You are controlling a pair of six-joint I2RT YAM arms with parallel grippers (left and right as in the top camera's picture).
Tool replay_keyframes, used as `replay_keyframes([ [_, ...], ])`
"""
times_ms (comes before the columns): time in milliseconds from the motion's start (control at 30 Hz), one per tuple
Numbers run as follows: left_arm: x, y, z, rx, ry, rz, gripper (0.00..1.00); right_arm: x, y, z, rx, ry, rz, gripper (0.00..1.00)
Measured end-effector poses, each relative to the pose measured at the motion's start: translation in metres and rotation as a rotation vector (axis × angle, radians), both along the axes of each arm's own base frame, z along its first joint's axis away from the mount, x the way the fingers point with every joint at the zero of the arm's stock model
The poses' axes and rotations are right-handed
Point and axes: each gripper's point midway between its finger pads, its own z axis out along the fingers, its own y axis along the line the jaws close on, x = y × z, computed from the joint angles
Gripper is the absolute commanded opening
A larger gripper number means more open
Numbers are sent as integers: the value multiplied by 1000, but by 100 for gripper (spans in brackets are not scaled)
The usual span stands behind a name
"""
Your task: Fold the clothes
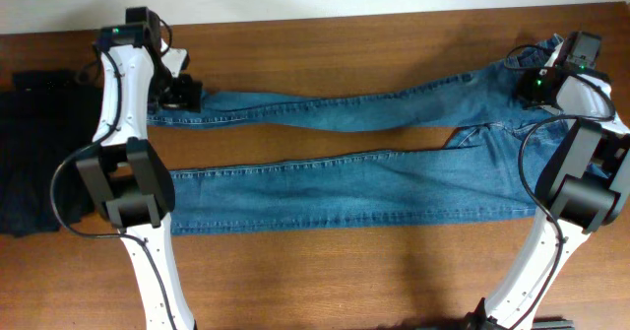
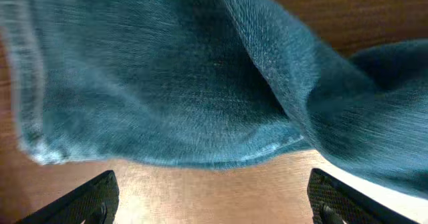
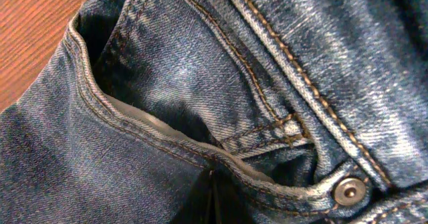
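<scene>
The far leg is doubled over itself beside its hem, so my left gripper will grab the leg's near edge (image 1: pixel 189 123) and spread the leg flat before folding.
The blue denim jeans (image 1: pixel 345 187) lie flat across the wooden table, legs pointing left and waistband at the right. My left gripper (image 1: pixel 182 96) is at the hem of the far leg. In the left wrist view its fingers (image 2: pixel 210 204) are spread wide over bare wood, with the leg's hem (image 2: pixel 187 83) just ahead and not between them. My right gripper (image 1: pixel 539 82) is at the far corner of the waistband. In the right wrist view its dark fingers (image 3: pixel 215 200) are pressed together in the denim (image 3: pixel 167 70) beside a front pocket and a metal button (image 3: pixel 349 190).
A black folded garment pile (image 1: pixel 30 153) lies at the table's left edge, next to the leg ends. Bare wood (image 1: pixel 345 271) shows in front of the jeans and behind them (image 1: pixel 345 49). The two arm bases stand at the front left and front right.
</scene>
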Motion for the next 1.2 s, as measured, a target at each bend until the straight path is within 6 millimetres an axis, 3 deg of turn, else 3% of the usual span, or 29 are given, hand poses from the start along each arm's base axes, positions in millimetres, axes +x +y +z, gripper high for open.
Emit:
replay_keyframes([
  [133, -1, 0, -16, 3, 5, -38, 95, 0, 0, 0, 0, -1, 0, 4],
  [333, 3, 0, -33, 7, -9, -55, 94, 0, 0, 0, 0, -1, 0, 4],
  [667, 2, -3, -37, 7, -4, -70, 69, 0, 0, 0, 0, -1, 0, 4],
  [800, 3, -5, -36, 8, -8, -75, 36, 0, 0, 0, 0, -1, 1, 4],
  [967, 4, -6, -36, 8, -12, -77, 20, 0, 0, 0, 0, -1, 0, 4],
  [1033, 4, -6, -36, 8, -12, -79, 20, 0, 0, 0, 0, -1, 1, 4],
  [1067, 4, -6, -36, 8, -12, -79, 21, 0, 0, 0, 0, -1, 0, 4],
  [1100, 4, -7, -36, 8, -12, -79, 52, 0, 0, 0, 0, -1, 0, 4],
  [1133, 4, -7, -36, 7, -12, -85, 93, 0, 0, 0, 0, -1, 0, 4],
  [1167, 4, -8, -36, 3, -13, -83, 99, 0, 0, 0, 0, -1, 0, 4],
  [1200, 4, -9, -36, -3, -14, -82, 99, 0, 0, 0, 0, -1, 0, 4],
])
